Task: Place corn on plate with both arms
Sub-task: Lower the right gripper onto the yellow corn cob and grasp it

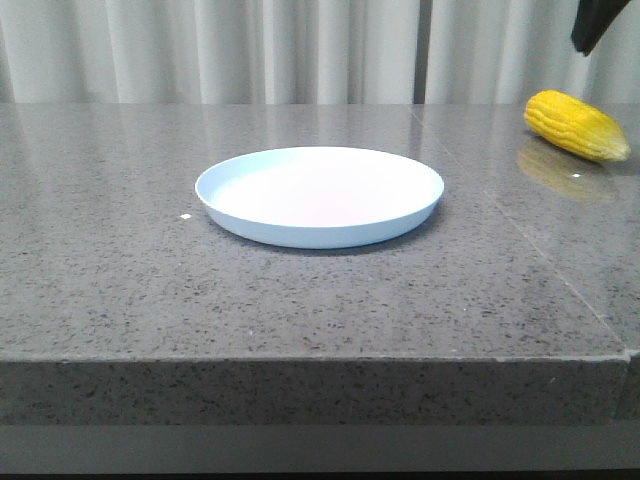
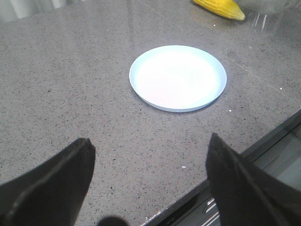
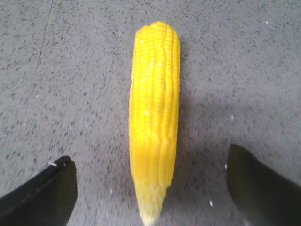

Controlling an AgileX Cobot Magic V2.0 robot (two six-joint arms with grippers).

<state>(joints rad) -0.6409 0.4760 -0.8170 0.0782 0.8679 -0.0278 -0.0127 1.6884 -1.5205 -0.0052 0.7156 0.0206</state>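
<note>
My right gripper will close on the middle of the corn (image 1: 576, 125) (image 3: 154, 120), halfway between the corn's rounded end and its paler tip.
The corn (image 1: 577, 125) lies on the grey stone table at the far right, its paler tip pointing right. The pale blue plate (image 1: 410, 205) sits empty at the table's middle. My right gripper (image 3: 149, 155) hovers open above the corn (image 3: 155, 113), one finger on each side of the tapered tip and not touching it. In the front view only a dark part of the right arm (image 1: 600, 25) shows, at the top right above the corn. My left gripper (image 2: 150, 140) is open over bare table near the front edge, with the plate (image 2: 141, 87) and corn (image 2: 221, 7) beyond it.
The table's front edge (image 1: 300, 365) runs across the front view, and its corner (image 1: 625, 352) is at the right. A seam (image 1: 520, 225) crosses the tabletop between plate and corn. White curtains (image 1: 250, 50) hang behind the table.
</note>
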